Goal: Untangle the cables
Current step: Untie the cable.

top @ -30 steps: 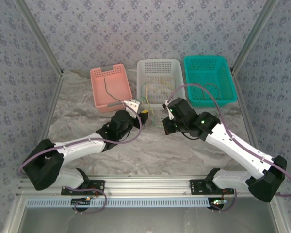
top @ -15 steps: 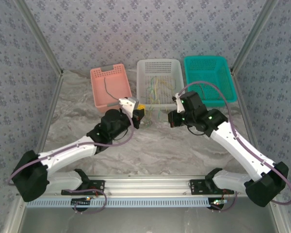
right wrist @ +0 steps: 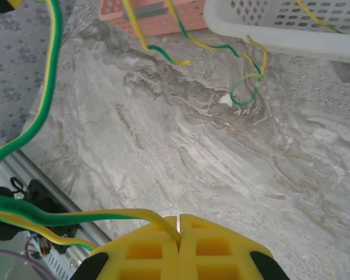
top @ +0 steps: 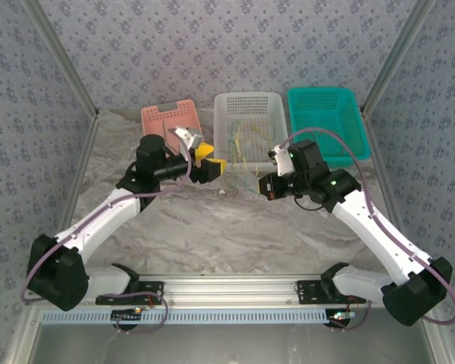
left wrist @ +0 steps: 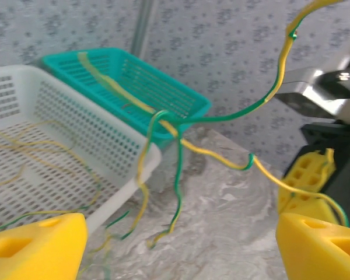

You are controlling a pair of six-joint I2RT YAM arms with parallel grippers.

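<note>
A green loop of another piece of cable hangs on my right gripper's piece of cable, so my left gripper needs to pinch the loop (left wrist: 159, 115) and pull it away.
The cables are thin yellow-green strands (top: 241, 154) that spill from the white basket (top: 246, 99) over its front rim onto the table. In the left wrist view a knotted bunch (left wrist: 176, 169) hangs in mid-air, its ends dangling to the marble top. My right gripper (top: 265, 186) is shut on one yellow-green strand (right wrist: 134, 215), pinched between its yellow pads (right wrist: 213, 248). My left gripper (top: 210, 156) stands open beside the basket's left front corner. Nothing lies between its yellow fingers (left wrist: 38, 245).
A pink basket (top: 158, 116) sits behind my left arm. A teal basket (top: 322, 125) stands to the right of the white one. Metal frame posts rise at both back corners. A rail (top: 227, 287) runs along the near edge.
My left gripper has opened and let go of the cable, and the left arm has risen. The right gripper stays shut on its strand, shifted slightly.
</note>
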